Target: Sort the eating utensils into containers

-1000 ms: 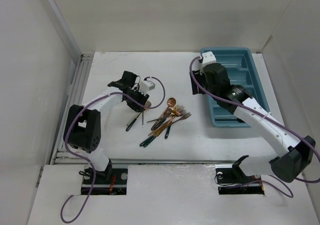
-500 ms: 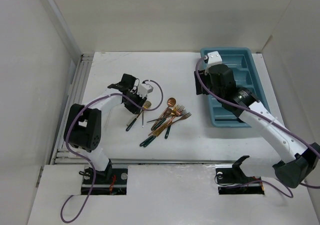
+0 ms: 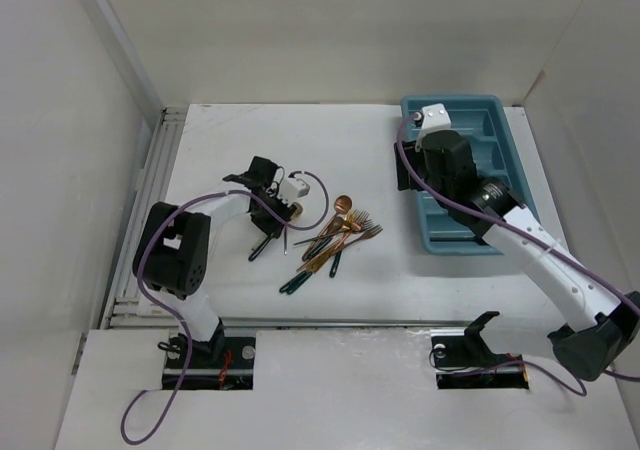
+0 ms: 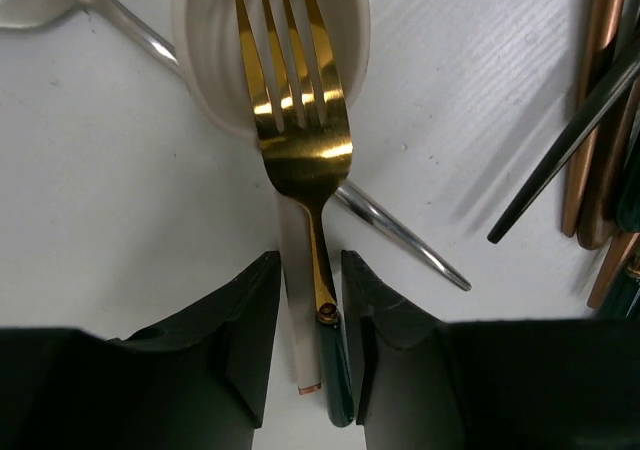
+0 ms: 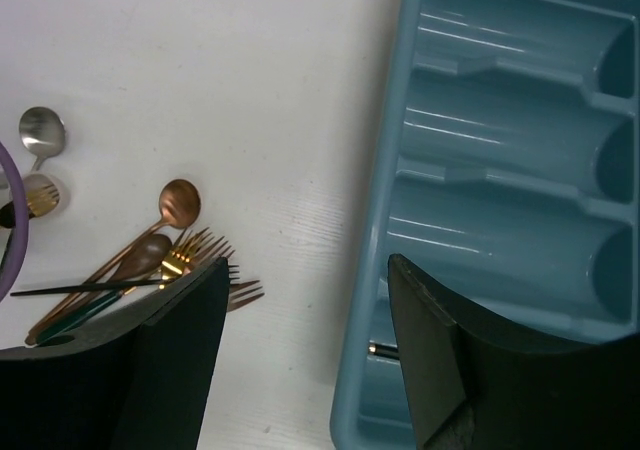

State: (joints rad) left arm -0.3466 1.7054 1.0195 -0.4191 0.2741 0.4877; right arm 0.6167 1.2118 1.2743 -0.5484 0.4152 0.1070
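I need to open my left gripper's fingers and take only the fork's green handle [image 4: 336, 365], because they span the white spoon's handle and the gold fork.
My left gripper [image 3: 277, 212] is down at the table, left of the utensil pile [image 3: 335, 238]. In the left wrist view its jaws [image 4: 312, 270] are closed narrowly on two handles lying side by side: a gold fork [image 4: 300, 150] with a dark green handle and a white spoon [image 4: 200, 50] beneath it. My right gripper [image 3: 410, 173] is open and empty, hovering over the left rim of the teal tray [image 3: 480, 145]. The right wrist view shows the gripper [image 5: 310, 270], the tray's slots [image 5: 500, 150], and a dark utensil tip [image 5: 378, 349] in the nearest slot.
A silver utensil [image 4: 400, 235] lies crossed under the fork. Copper and dark-handled forks and spoons [image 5: 150, 260] are heaped between the arms. The silver utensil under the fork is a small spoon [image 5: 40, 130]. White walls enclose the table.
My left gripper has moved toward me and right, down onto the fork by the pile. My right gripper has shifted slightly right over the tray's left rim.
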